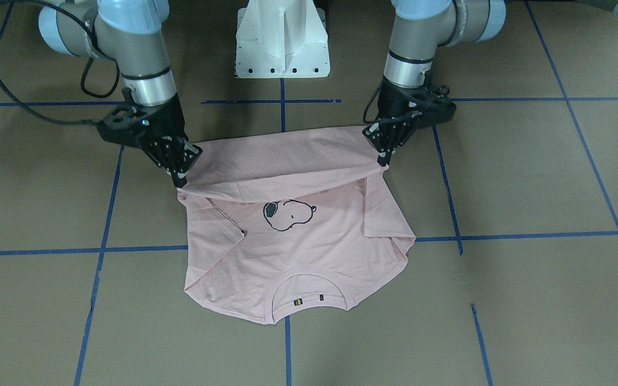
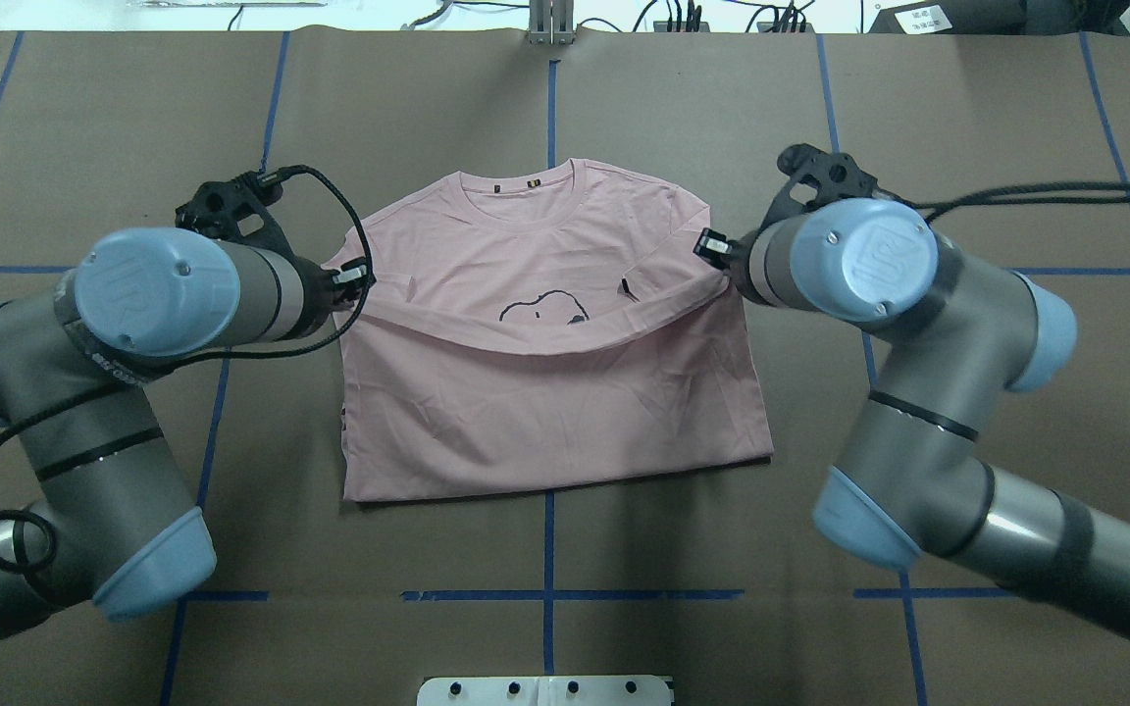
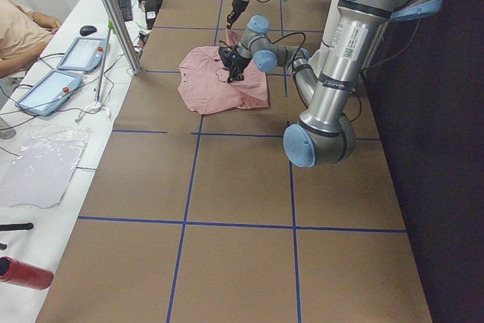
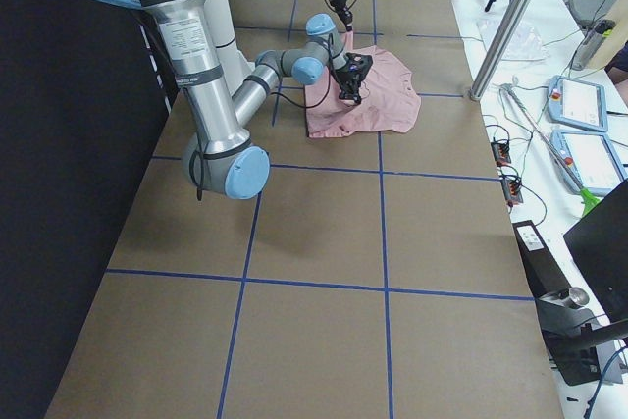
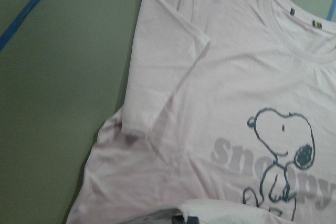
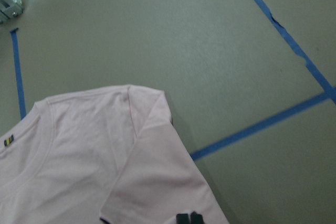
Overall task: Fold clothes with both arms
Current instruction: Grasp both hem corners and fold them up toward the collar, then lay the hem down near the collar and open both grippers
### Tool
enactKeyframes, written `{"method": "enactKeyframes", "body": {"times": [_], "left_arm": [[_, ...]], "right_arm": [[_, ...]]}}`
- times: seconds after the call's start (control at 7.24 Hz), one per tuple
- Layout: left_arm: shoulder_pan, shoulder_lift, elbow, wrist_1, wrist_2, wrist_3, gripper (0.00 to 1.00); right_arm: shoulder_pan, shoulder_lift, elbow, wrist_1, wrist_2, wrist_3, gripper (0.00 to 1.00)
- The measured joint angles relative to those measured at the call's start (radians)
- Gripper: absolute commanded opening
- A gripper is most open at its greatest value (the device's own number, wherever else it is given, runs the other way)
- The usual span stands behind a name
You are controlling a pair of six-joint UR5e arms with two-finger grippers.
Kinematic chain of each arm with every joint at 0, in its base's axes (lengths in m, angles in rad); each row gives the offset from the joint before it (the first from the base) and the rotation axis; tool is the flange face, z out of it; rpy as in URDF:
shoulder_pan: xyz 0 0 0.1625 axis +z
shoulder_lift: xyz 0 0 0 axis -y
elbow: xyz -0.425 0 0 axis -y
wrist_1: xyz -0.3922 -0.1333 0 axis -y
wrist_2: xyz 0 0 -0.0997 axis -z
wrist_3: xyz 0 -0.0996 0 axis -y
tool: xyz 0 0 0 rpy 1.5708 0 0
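The T-shirt's hem corner, now held above the shirt's middle, will be let go by my left gripper on the bare brown table [image 1: 430,279] just outside the T-shirt's shoulder.
The pale pink T-shirt [image 1: 298,252] lies face up on the brown table, collar [image 1: 309,279] away from the robot, both sleeves folded inward. The cartoon dog [image 1: 287,213] shows just past the raised hem. My left gripper [image 1: 383,158] is shut on one hem corner and my right gripper [image 1: 180,179] on the other. Together they hold the hem edge stretched a little above the shirt's middle. From overhead the lifted plain back [image 2: 545,412] covers the lower half, with the left gripper [image 2: 354,279] and right gripper [image 2: 712,250] at its sides. The left wrist view shows the dog and grey lettering [image 5: 273,156].
The white pedestal base [image 1: 282,43] stands behind the shirt. Blue tape lines [image 1: 502,236] cross the table. A metal post [image 3: 113,13], tablets [image 3: 79,54] and a person's arm [image 3: 23,32] are along the operators' side. A red bottle [image 3: 23,271] lies off the table.
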Motion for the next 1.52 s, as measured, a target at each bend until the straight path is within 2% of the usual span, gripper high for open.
{"method": "enactKeyframes", "body": {"times": [0.28, 0.41, 0.69, 0.83, 0.97, 1.52], "left_arm": [[-0.069, -0.011, 0.081, -0.055, 0.000, 0.068, 0.00], [-0.095, -0.037, 0.162, -0.114, 0.001, 0.076, 0.00], [-0.135, -0.097, 0.399, -0.320, 0.002, 0.080, 0.00], [-0.141, -0.108, 0.476, -0.398, 0.002, 0.080, 0.00], [-0.143, -0.113, 0.509, -0.433, 0.001, 0.079, 0.00], [-0.175, -0.116, 0.522, -0.487, 0.001, 0.083, 0.00]], "right_arm": [[0.073, 0.182, -0.257, 0.008, 0.000, -0.077, 0.00], [0.089, 0.256, -0.393, 0.048, -0.003, -0.105, 0.00], [0.100, 0.343, -0.633, 0.207, -0.005, -0.124, 0.00], [0.102, 0.358, -0.690, 0.245, -0.006, -0.127, 0.00], [0.107, 0.364, -0.712, 0.259, -0.007, -0.136, 0.00], [0.152, 0.364, -0.700, 0.269, 0.007, -0.173, 0.00]]}}
